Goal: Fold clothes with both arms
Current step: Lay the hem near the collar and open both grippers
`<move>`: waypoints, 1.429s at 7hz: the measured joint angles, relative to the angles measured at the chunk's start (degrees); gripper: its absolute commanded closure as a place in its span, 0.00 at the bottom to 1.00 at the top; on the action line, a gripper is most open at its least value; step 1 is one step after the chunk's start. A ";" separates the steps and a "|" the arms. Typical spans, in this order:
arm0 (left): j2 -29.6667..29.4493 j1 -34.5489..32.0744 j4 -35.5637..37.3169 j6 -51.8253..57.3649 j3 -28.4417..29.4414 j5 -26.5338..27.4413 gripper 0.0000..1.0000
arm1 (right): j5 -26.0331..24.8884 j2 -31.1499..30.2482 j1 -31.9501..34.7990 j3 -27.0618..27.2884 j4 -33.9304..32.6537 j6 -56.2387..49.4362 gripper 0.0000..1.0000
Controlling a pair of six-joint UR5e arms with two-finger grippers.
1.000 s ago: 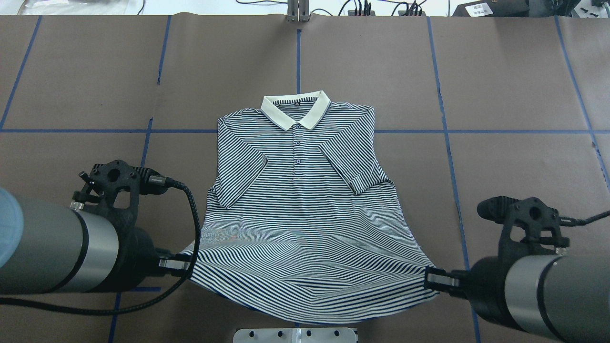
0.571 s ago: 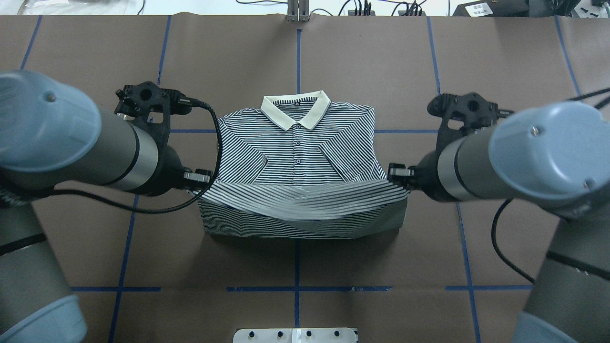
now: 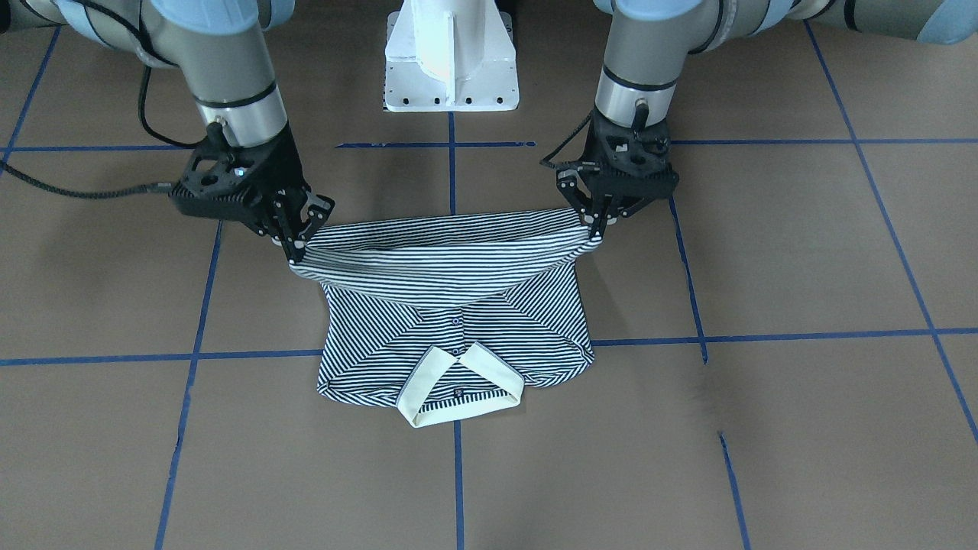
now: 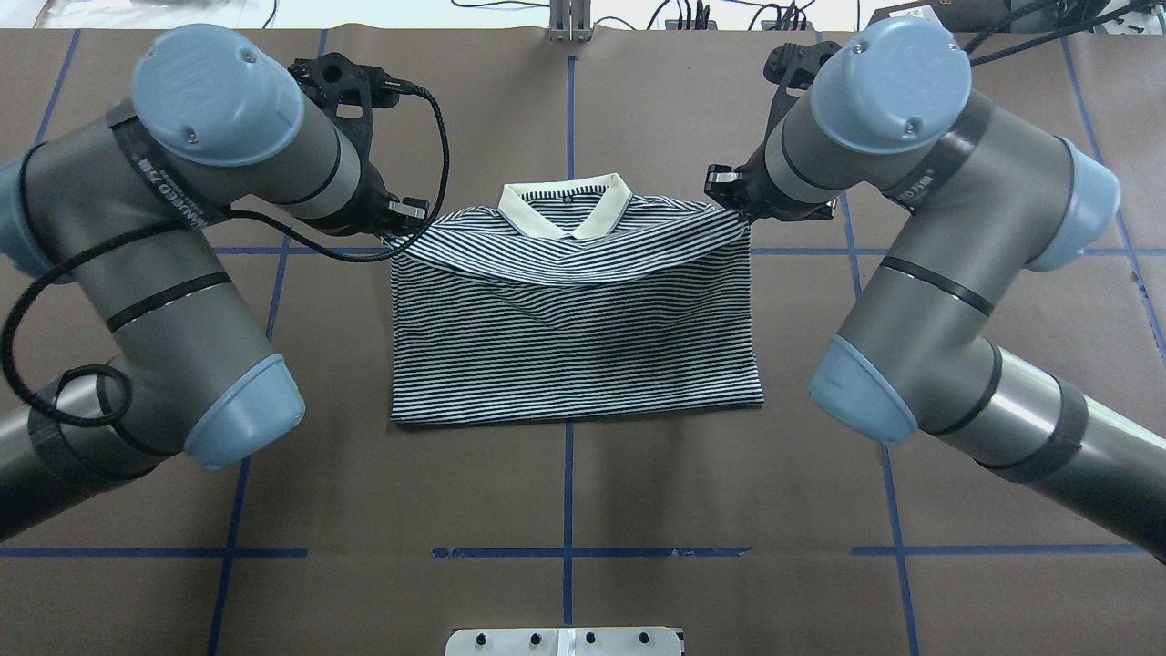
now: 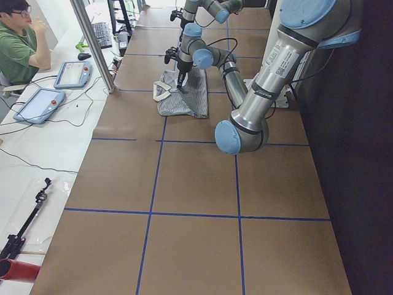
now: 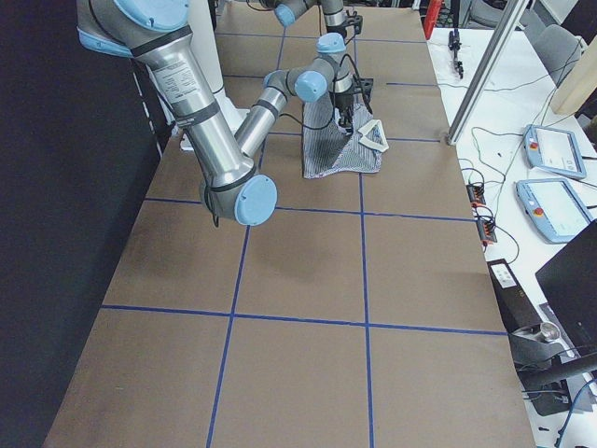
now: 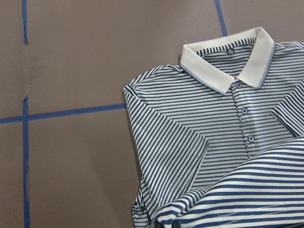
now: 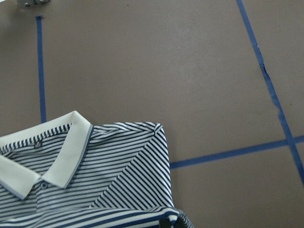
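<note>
Next, my left gripper releases the hem corner, now held in the air well short of the shoulders, at the outer edge of the shirt's shoulder (image 3: 603, 356) (image 7: 115, 93), a little beyond the blue tape line.
The striped polo shirt (image 4: 574, 346) lies on the brown table, being folded over itself, with its cream collar (image 4: 565, 208) at the far side. My left gripper (image 4: 403, 233) is shut on the left corner of the hem. My right gripper (image 4: 734, 206) is shut on the right corner. Both hold the hem (image 3: 443, 252) in the air, well short of the shoulders and the collar (image 3: 462, 382). In the front view the left gripper (image 3: 596, 235) is on the right and the right gripper (image 3: 294, 256) on the left. The wrist views show the shoulders and collar (image 7: 223, 61) (image 8: 47, 156) below.
The white pedestal base (image 3: 451, 69) stands at the near edge, behind the shirt. Blue tape lines (image 4: 565, 552) grid the brown table cover. A metal post (image 4: 569, 23) and cables sit at the far edge. A seated operator (image 5: 18, 49) and teach pendants (image 5: 40, 104) are beyond the table's side.
Both arms have carried the hem from the near edge up over the shirt toward the collar. The lower half is now held up over the shirt's upper half, with the collar still uncovered.
</note>
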 measured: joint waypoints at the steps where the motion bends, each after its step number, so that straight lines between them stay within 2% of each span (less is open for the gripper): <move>1: -0.60 -0.86 -4.51 0.76 5.44 0.12 1.00 | -0.04 1.80 0.80 -6.72 4.36 -0.19 1.00; 3: -1.68 -1.68 -13.59 1.64 15.82 0.71 1.00 | -0.30 4.63 1.36 -18.60 12.87 -0.28 1.00; 4: -2.49 -1.77 -16.98 1.74 20.23 1.25 1.00 | -0.75 5.10 1.44 -22.41 15.84 -0.30 1.00; 6: -3.86 -1.73 -20.17 1.85 25.50 1.61 1.00 | -1.51 5.39 1.41 -26.04 17.80 -0.47 1.00; 7: -4.05 -1.66 -20.57 1.88 26.27 1.64 0.64 | -1.60 5.41 1.37 -26.94 18.02 -0.51 0.45; 8: -4.02 -1.58 -20.83 1.89 26.53 1.65 0.13 | -1.69 5.43 1.23 -27.40 18.16 -0.49 0.00; 9: -3.77 -1.50 -21.88 1.91 26.61 1.66 0.00 | -2.63 5.30 0.80 -27.72 19.13 -0.46 0.00; 10: -3.29 -1.46 -23.42 2.37 26.50 1.62 0.00 | -4.19 5.03 0.23 -28.15 20.77 -0.73 0.00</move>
